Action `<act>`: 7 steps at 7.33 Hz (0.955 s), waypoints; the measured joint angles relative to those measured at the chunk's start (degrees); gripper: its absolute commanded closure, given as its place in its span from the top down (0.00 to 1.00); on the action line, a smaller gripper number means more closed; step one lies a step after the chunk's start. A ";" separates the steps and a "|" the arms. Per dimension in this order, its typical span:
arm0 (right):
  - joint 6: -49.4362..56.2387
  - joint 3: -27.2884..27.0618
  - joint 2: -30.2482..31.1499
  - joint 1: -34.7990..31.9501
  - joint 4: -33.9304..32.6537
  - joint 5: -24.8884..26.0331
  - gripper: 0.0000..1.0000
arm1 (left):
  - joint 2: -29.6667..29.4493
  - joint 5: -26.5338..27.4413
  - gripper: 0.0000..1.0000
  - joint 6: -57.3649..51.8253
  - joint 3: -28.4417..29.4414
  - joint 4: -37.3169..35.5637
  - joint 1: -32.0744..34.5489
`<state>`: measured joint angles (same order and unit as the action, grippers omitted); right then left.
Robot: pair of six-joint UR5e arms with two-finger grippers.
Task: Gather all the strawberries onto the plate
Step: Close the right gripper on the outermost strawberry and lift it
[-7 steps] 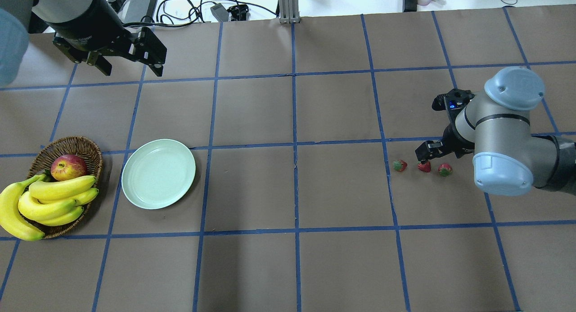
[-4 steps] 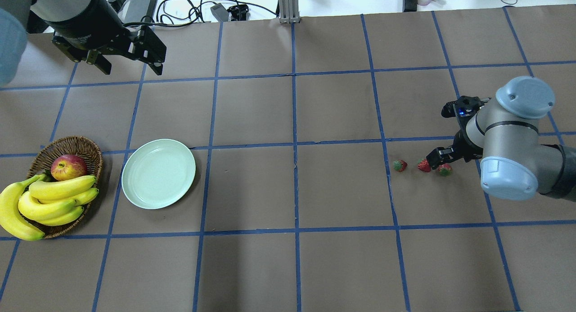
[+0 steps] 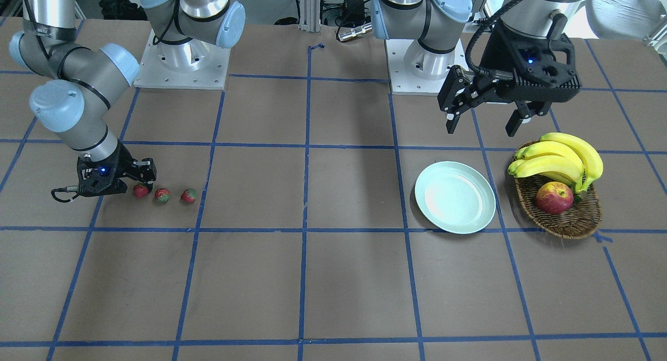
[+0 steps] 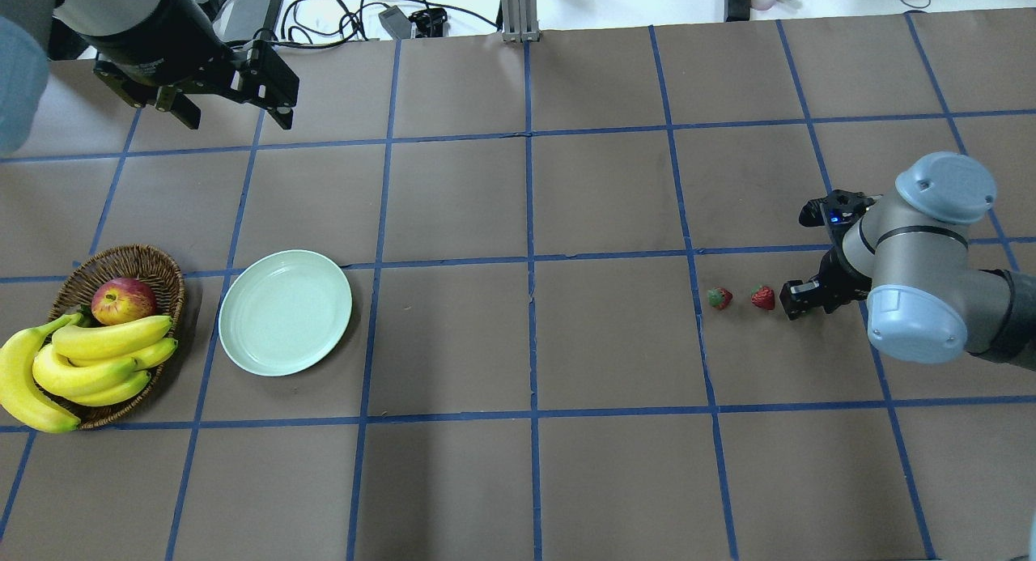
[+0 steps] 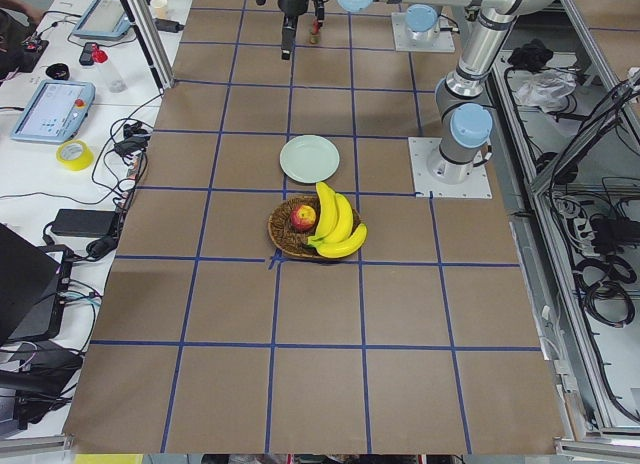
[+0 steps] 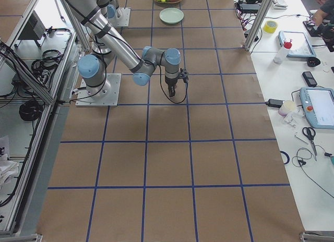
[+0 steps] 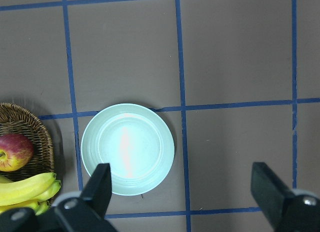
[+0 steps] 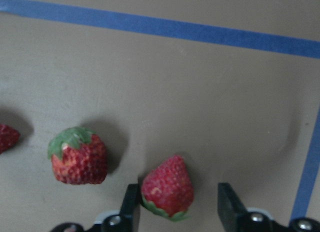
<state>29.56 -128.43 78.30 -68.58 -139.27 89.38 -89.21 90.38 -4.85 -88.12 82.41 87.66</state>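
Next, my right gripper should close on the strawberry and carry it over, and only then will it let go of it onto the table, on the side of the middle blue tape line (image 3: 321, 204) that is toward the plate.
Three strawberries lie in a row on the brown table. In the right wrist view one strawberry (image 8: 167, 187) sits between the open fingers of my right gripper (image 8: 175, 208), a second (image 8: 78, 155) lies to its left, and the third is cut off at the left edge. From overhead, my right gripper (image 4: 797, 300) covers the outer berry; the other two (image 4: 762, 298) (image 4: 719, 298) show beside it. The mint-green plate (image 4: 285, 312) lies bare far to the left. My left gripper (image 4: 236, 116) hangs open and empty high above the table, with the plate (image 7: 127, 149) below it.
A wicker basket (image 4: 133, 257) with an apple (image 4: 123, 300) and bananas (image 4: 89, 359) stands just left of the plate. Cables and adapters lie along the far table edge (image 4: 324, 19). Blue tape lines grid the table.
My right gripper has moved right, from the middle strawberry to the outer one, and now straddles it. The left gripper has stayed still.
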 measured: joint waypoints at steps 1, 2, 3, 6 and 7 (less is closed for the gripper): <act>-0.49 0.17 0.12 0.00 0.24 0.25 0.13 | 0.00 -0.02 1.00 0.00 -0.02 -0.09 0.02; -1.32 0.60 0.29 -0.07 0.38 0.40 0.13 | 0.00 -0.02 1.00 0.01 -0.03 -0.13 0.04; -2.26 1.72 0.74 -0.22 1.22 0.48 0.13 | 0.00 -0.02 1.00 0.02 -0.03 -0.14 0.05; -13.34 6.57 4.37 -6.35 9.85 0.01 0.13 | 0.00 0.11 1.00 -0.08 -0.03 -0.15 0.00; -22.07 7.49 4.48 -11.68 10.59 -0.14 0.13 | 0.00 0.21 1.00 -0.12 -0.03 -0.15 -0.06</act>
<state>7.49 -120.94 82.79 -80.26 -128.68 89.24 -89.21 90.58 -4.97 -88.15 82.26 87.60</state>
